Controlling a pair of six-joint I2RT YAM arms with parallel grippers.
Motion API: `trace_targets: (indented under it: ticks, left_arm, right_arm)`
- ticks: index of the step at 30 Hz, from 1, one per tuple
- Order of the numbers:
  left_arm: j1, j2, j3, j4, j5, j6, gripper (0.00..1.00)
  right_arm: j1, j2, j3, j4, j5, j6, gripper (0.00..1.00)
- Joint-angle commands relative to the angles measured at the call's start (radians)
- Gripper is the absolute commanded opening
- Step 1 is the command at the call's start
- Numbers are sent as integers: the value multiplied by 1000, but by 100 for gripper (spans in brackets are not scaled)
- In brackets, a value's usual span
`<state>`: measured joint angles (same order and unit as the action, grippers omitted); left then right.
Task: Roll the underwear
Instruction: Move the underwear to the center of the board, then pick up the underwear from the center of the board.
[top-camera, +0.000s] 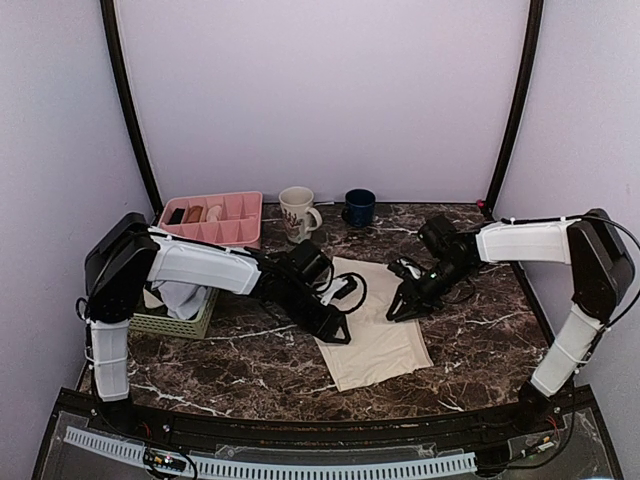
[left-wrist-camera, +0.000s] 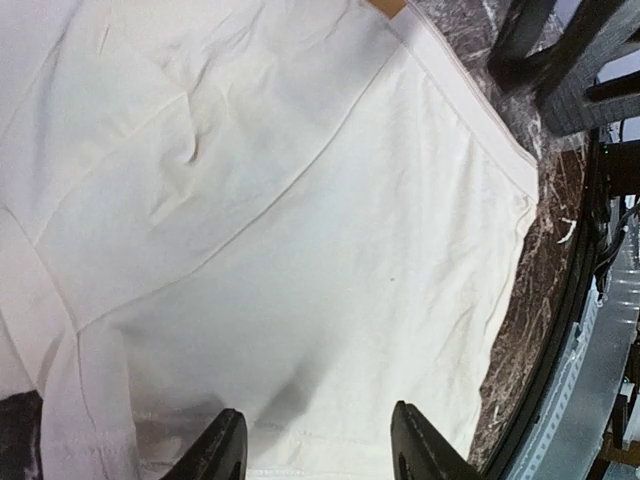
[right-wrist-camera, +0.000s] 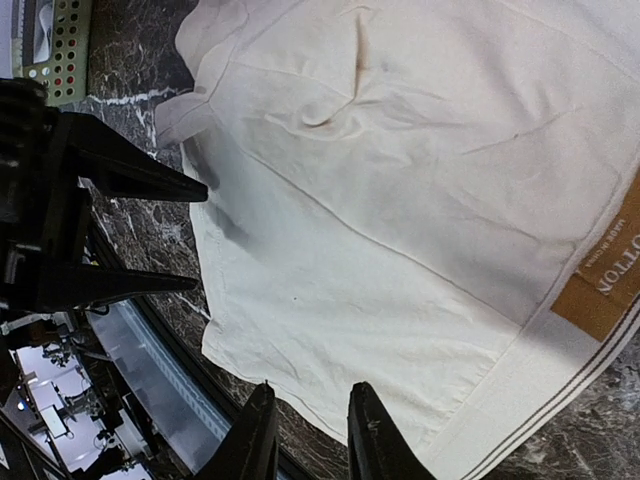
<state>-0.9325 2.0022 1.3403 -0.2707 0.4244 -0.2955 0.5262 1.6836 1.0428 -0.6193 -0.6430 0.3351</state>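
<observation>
Next, my left gripper goes to the underwear's far corner (top-camera: 337, 261) nearest the patterned mug and closes there, because the roll starts from that end.
The underwear (top-camera: 375, 345) lies spread flat on the dark marble table, a cream garment with a brown label (right-wrist-camera: 600, 290) at its striped waistband. My left gripper (top-camera: 336, 328) hovers low at its left edge, and in the left wrist view the left gripper (left-wrist-camera: 320, 452) stands open with the underwear (left-wrist-camera: 300, 250) beneath and nothing between the fingers. My right gripper (top-camera: 398, 312) is at the cloth's right edge. The right wrist view has the right gripper (right-wrist-camera: 308, 438) a little open over the edge of the underwear (right-wrist-camera: 400, 230), holding nothing.
A pink divided tray (top-camera: 215, 218) sits at the back left. A green basket (top-camera: 175, 318) with cloths stands under the left arm. A patterned mug (top-camera: 297, 213) and a blue cup (top-camera: 359, 206) stand behind the underwear. The table's front edge (top-camera: 300, 415) is close.
</observation>
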Motion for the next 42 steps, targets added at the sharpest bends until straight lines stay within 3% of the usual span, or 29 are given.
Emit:
trace_targets:
  ticks: [1, 11, 15, 20, 24, 32, 42]
  left_arm:
    - [1, 36, -10, -14, 48, -29, 52]
    - [3, -112, -342, -71, 8, 17, 50]
    - [3, -172, -410, -103, -12, 40, 50]
    - [17, -295, -360, -124, 46, 98, 53]
    - [145, -354, -278, -100, 99, 95, 56]
    - [344, -273, -95, -55, 154, 108, 59]
    - [424, -154, 7, 10, 183, 65, 60]
  right_arm:
    - [-25, -33, 1, -17, 15, -38, 25]
    - [-42, -31, 14, -2, -6, -47, 26]
    - [-43, -49, -22, 43, -34, -20, 26]
    - [-45, -36, 24, 62, -24, -32, 28]
    - [-87, 20, 102, 71, 15, -66, 32]
    - [-176, 224, 327, 66, 77, -176, 38]
    - [-178, 455, 505, -8, -38, -332, 41]
